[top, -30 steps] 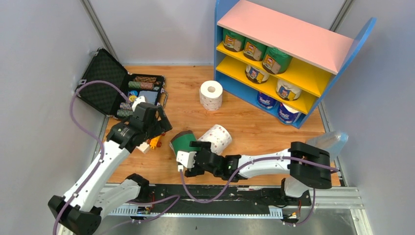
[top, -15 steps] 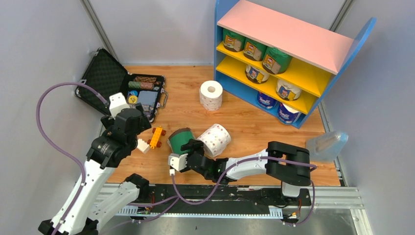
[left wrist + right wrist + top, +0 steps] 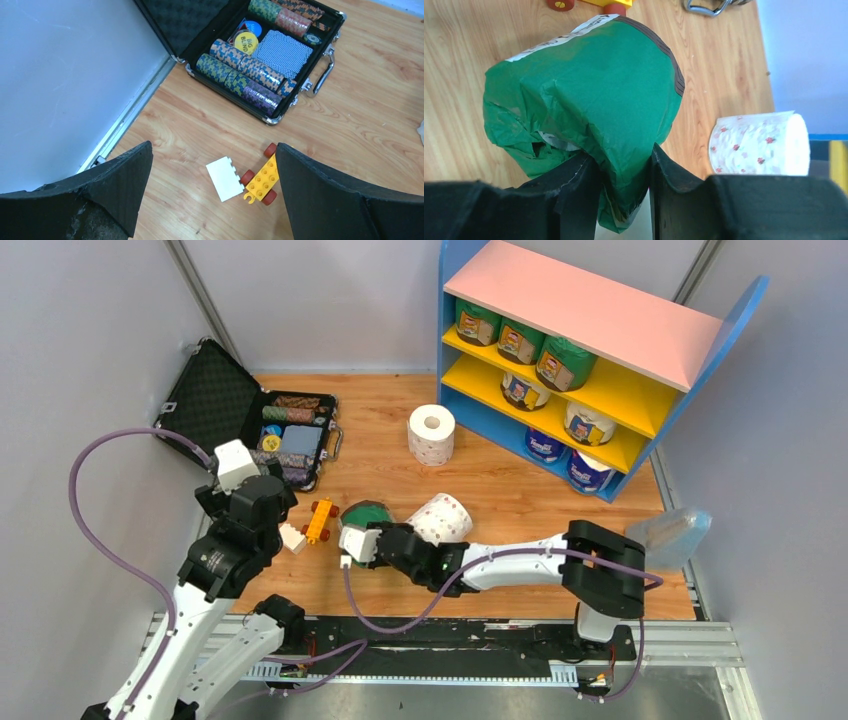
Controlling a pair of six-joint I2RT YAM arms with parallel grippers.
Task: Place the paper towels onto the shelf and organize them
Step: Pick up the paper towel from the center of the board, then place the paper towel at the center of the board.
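Next, I release the green-wrapped paper towel roll with my right gripper on the floor point(image 3: 533, 540) between the lying dotted roll and the clear container.
A green-wrapped paper towel roll point(image 3: 368, 514) hangs tilted from my right gripper above the wooden floor left of centre. My right gripper point(image 3: 360, 542) is shut on it, its fingers pinching the crumpled green wrap point(image 3: 589, 95) at the near end point(image 3: 620, 154). A bare dotted roll point(image 3: 440, 520) lies right beside it, and another point(image 3: 431, 434) stands upright before the shelf point(image 3: 590, 310). The shelf's boards hold green rolls point(image 3: 520, 340), white brown-labelled rolls point(image 3: 525, 390) and blue-and-white rolls point(image 3: 545, 445). My left gripper point(image 3: 262, 498) hovers open, with nothing in it point(image 3: 214, 146).
An open black case point(image 3: 290, 425) of poker chips sits at the back left. A yellow toy car point(image 3: 261, 180) and a white block point(image 3: 225, 178) lie below my left gripper. A clear plastic container point(image 3: 668, 535) rests at the right edge. Walls close in on both sides.
My right gripper has slid left and closed on the green roll's wrap, and the roll has turned more upright. My left arm has drawn back to the left, away from the toy car.
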